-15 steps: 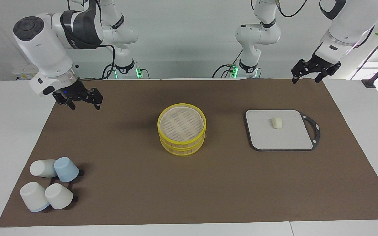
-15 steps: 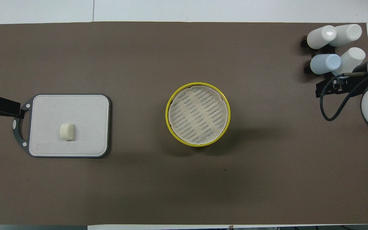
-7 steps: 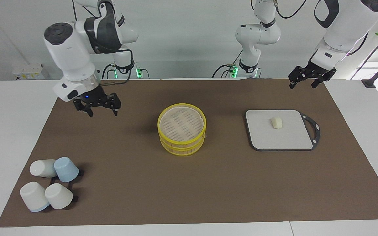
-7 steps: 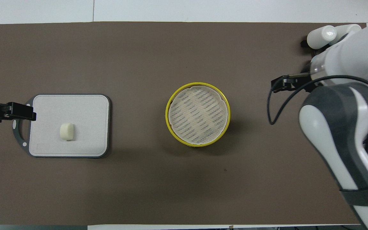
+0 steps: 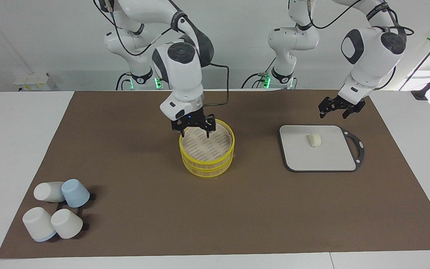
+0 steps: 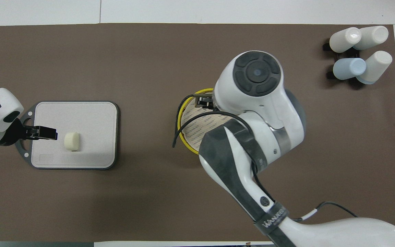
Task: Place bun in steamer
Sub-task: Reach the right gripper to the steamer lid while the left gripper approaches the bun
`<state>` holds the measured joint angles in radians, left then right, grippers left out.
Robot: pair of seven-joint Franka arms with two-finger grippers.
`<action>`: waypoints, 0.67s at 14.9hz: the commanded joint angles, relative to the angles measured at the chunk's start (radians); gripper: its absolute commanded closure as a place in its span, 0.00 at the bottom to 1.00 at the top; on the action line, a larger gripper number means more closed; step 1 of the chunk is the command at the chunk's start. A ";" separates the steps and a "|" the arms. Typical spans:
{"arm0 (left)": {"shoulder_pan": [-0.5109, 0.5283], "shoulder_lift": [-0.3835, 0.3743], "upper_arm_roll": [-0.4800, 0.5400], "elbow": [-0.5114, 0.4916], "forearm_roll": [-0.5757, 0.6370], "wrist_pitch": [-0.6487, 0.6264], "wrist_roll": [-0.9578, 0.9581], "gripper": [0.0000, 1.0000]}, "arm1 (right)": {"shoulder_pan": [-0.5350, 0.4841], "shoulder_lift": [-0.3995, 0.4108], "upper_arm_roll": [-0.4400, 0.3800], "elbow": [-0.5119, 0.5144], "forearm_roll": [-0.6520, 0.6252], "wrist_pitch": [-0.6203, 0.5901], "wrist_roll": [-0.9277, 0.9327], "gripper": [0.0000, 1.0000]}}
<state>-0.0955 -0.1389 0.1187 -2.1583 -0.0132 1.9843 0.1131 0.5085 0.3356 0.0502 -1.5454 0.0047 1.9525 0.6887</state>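
The grey board should be approached from above next by my left gripper, which should then close its fingers around the middle of the cream-white bun point(image 6: 72, 142).
The bun point(image 5: 314, 140) is a small cream-white block lying on the flat grey board point(image 5: 319, 160) toward the left arm's end of the table. It also shows in the overhead view point(image 6: 72, 141) on the board point(image 6: 81, 116). The steamer point(image 5: 207, 161) stands mid-table with yellow rims and a pale slatted top. In the overhead view the right arm hides much of the steamer point(image 6: 192, 120). My right gripper point(image 5: 193, 129) is open and empty, above the steamer's half farther from the robots. My left gripper point(image 5: 335, 109) is open and empty, above the board's handle end, beside the bun point(image 6: 43, 133).
Several white and pale-blue cups point(image 5: 56, 209) lie on a black rack at the right arm's end, farther from the robots, also in the overhead view point(image 6: 358, 51). The board's black handle point(image 5: 358, 147) points to the table's end. A brown mat point(image 5: 144, 209) covers the table.
My right arm has swung from the right arm's end of the table to over the steamer. My left gripper has come down and inward to the board's edge beside the bun.
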 commanded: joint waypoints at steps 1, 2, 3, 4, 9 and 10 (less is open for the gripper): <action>0.010 -0.001 -0.005 -0.116 0.018 0.149 0.020 0.00 | 0.082 0.179 -0.015 0.210 -0.025 -0.027 0.160 0.06; 0.010 0.013 -0.005 -0.139 0.016 0.178 0.032 0.00 | 0.094 0.204 -0.013 0.234 -0.038 -0.026 0.202 0.06; 0.008 0.030 -0.005 -0.149 0.018 0.200 0.039 0.00 | 0.100 0.212 -0.013 0.237 -0.038 -0.020 0.215 0.07; 0.000 0.056 -0.005 -0.156 0.018 0.229 0.039 0.00 | 0.104 0.224 -0.013 0.240 -0.040 -0.017 0.227 0.07; -0.007 0.114 -0.007 -0.224 0.018 0.370 0.039 0.00 | 0.159 0.270 -0.012 0.251 -0.077 0.031 0.293 0.09; -0.007 0.113 -0.007 -0.257 0.018 0.413 0.040 0.00 | 0.159 0.267 -0.012 0.246 -0.077 0.031 0.292 0.11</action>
<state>-0.0976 -0.0204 0.1070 -2.3515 -0.0132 2.3113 0.1418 0.6630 0.5918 0.0420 -1.3263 -0.0527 1.9842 0.9611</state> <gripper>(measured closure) 0.000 0.088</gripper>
